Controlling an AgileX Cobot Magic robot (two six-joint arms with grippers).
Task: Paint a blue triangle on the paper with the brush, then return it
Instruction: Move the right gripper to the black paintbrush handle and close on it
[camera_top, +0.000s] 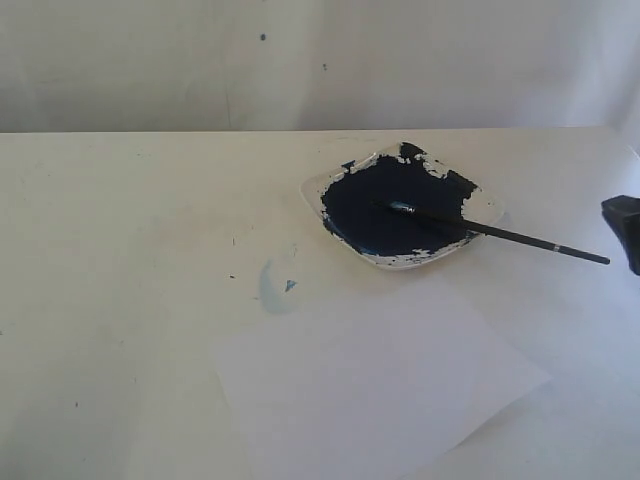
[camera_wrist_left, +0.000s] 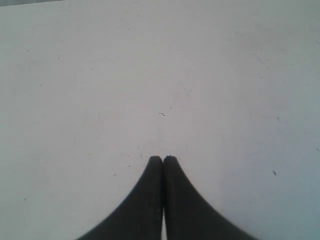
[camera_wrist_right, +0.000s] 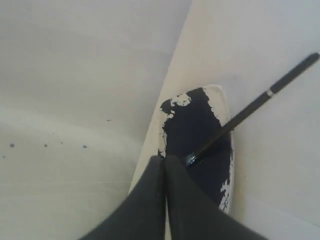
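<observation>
I should close my right gripper on the pale ring (camera_top: 557, 247) (camera_wrist_right: 270, 93) of the brush's black handle, near the loose end that sticks out past the white dish.
The brush (camera_top: 500, 233) lies with its bristle end in the blue paint of a white dish (camera_top: 400, 262), its black handle sticking out over the dish's right rim onto the table. The paper (camera_top: 380, 380) lies flat in front of the dish, blank white; no blue triangle is on it. My right gripper (camera_top: 622, 215) shows at the right edge, just beyond the handle's end. In the right wrist view the right gripper (camera_wrist_right: 164, 158) is shut and empty, clear of the dish and the brush (camera_wrist_right: 250, 110). My left gripper (camera_wrist_left: 163, 159) is shut on nothing over bare table.
A faint pale-blue smudge (camera_top: 272, 285) with a small dark fleck marks the cream table (camera_top: 120, 250) left of the dish. A pale wall (camera_top: 300, 60) rises behind the table's far edge.
</observation>
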